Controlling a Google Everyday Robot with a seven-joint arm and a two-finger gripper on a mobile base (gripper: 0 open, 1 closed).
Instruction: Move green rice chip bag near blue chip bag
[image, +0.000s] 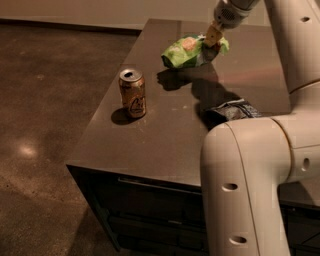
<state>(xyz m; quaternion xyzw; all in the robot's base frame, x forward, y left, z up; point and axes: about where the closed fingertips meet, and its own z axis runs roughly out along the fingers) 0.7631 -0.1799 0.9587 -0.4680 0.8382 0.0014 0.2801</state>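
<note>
My gripper is holding the green rice chip bag, which hangs above the table's far part. It will let go of the bag on the table (236, 80) just behind the blue chip bag.
The green rice chip bag (187, 51) hangs in the air above the far part of the dark table (160, 145), with its shadow on the tabletop below it. My gripper (212, 40) is shut on the bag's right end, at the top of the view. The blue chip bag (234, 110) lies on the table nearer to me, partly hidden behind my white arm (250, 165).
A tan drink can (132, 93) stands upright on the left part of the table, near its left edge. My bulky arm fills the right and lower right of the view. Brown floor (45, 115) lies to the left of the table.
</note>
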